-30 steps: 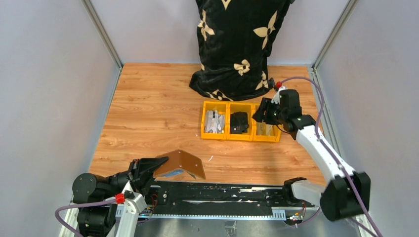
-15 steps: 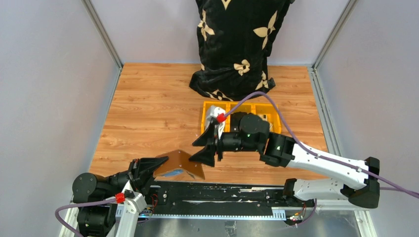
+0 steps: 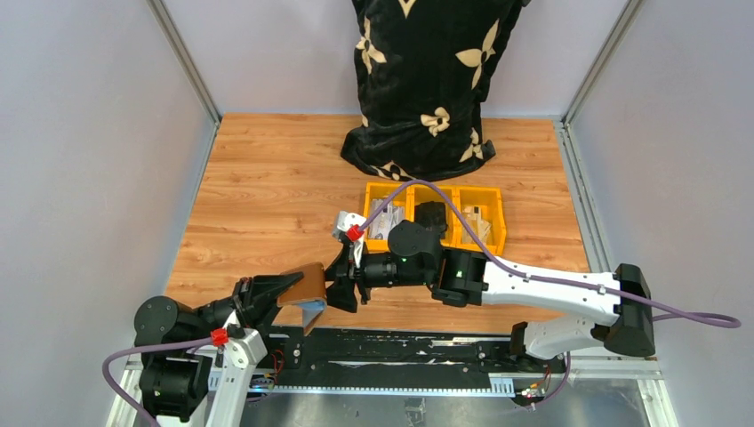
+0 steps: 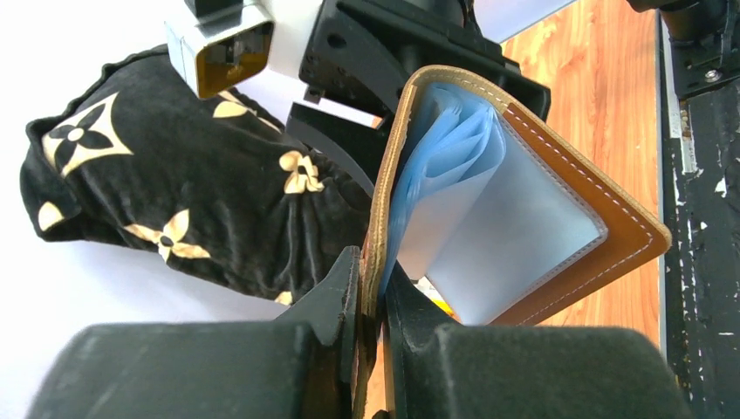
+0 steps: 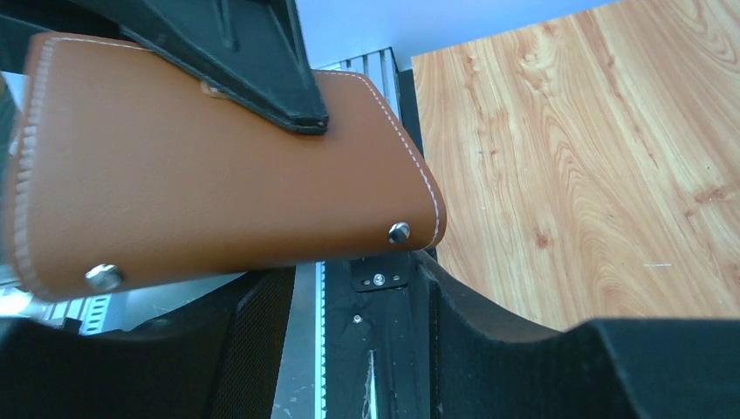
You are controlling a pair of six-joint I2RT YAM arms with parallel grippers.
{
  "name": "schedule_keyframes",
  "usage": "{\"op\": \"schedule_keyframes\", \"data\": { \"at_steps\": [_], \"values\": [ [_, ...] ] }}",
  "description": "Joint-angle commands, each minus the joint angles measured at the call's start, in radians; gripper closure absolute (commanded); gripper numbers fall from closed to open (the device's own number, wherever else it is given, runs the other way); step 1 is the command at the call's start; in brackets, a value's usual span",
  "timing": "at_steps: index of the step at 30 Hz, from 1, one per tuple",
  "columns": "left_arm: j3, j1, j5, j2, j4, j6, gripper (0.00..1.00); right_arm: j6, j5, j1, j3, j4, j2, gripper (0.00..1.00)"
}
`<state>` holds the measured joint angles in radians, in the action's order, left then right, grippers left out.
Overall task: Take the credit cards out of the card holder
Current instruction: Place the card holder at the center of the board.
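Note:
Next, my left gripper releases the brown card holder on the table (image 3: pixel 334 262) next to the yellow bin with flat grey pieces.
The brown card holder (image 3: pixel 308 285) is off the table at the near left, pinched on one flap by my left gripper (image 3: pixel 283 294), which is shut on it. In the left wrist view the holder (image 4: pixel 624 234) gapes open, showing pale blue and grey inner sleeves (image 4: pixel 489 218) past my left gripper (image 4: pixel 371 297). I cannot tell whether credit cards are in them. My right gripper (image 3: pixel 343 283) is open at the holder's other side. In the right wrist view the holder's brown back (image 5: pixel 218 175) sits pressed against the fingertips of my spread right gripper (image 5: pixel 345 288).
A row of yellow bins (image 3: pixel 434 247) stands mid-table; the left one holds flat grey pieces (image 3: pixel 385 221), the middle a black thing, the right tan pieces (image 3: pixel 480 222). A black flower-print bag (image 3: pixel 427 80) stands at the back. A black rail (image 3: pixel 400 347) runs along the near edge.
My right arm has swung from the yellow bins to the near left and now reaches the card holder. The holder has tipped up more steeply in my left gripper.

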<state>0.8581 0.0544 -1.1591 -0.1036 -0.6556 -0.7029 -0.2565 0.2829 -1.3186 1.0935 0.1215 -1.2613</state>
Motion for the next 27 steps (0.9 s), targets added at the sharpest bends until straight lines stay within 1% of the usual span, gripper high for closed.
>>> {"op": "schedule_keyframes", "data": {
  "at_steps": [1,5,10,16,18,20,22,24,27],
  "values": [
    [0.004,-0.005,-0.006,-0.034,0.005,0.005,1.0,0.027,-0.055,-0.014,0.057,0.054,-0.039,0.46],
    [-0.019,-0.005,0.015,-0.058,0.009,-0.012,1.0,0.027,-0.091,0.006,0.053,0.047,-0.04,0.45],
    [-0.064,-0.005,0.02,-0.119,0.011,-0.048,1.0,0.008,-0.135,0.045,0.004,0.057,0.0,0.45],
    [-0.078,-0.005,-0.032,-0.17,0.012,-0.087,1.0,0.017,-0.121,0.049,0.03,0.064,-0.052,0.51],
    [-0.084,-0.005,-0.024,-0.179,0.014,-0.087,1.0,0.015,-0.127,0.049,0.046,0.044,-0.068,0.51],
    [-0.091,-0.004,0.016,-0.201,0.008,-0.09,1.0,-0.001,-0.143,0.063,0.037,0.037,-0.058,0.51],
    [-0.097,-0.005,0.067,-0.24,-0.034,-0.155,1.0,-0.034,-0.18,0.093,0.011,0.03,-0.03,0.47],
    [-0.1,-0.005,0.141,-0.309,-0.056,-0.176,1.0,-0.057,-0.224,0.135,-0.016,-0.006,0.012,0.41],
    [-0.07,-0.002,0.243,-0.466,-0.179,-0.334,1.0,-0.083,-0.261,0.183,-0.078,-0.048,0.105,0.33]
  ]
}}
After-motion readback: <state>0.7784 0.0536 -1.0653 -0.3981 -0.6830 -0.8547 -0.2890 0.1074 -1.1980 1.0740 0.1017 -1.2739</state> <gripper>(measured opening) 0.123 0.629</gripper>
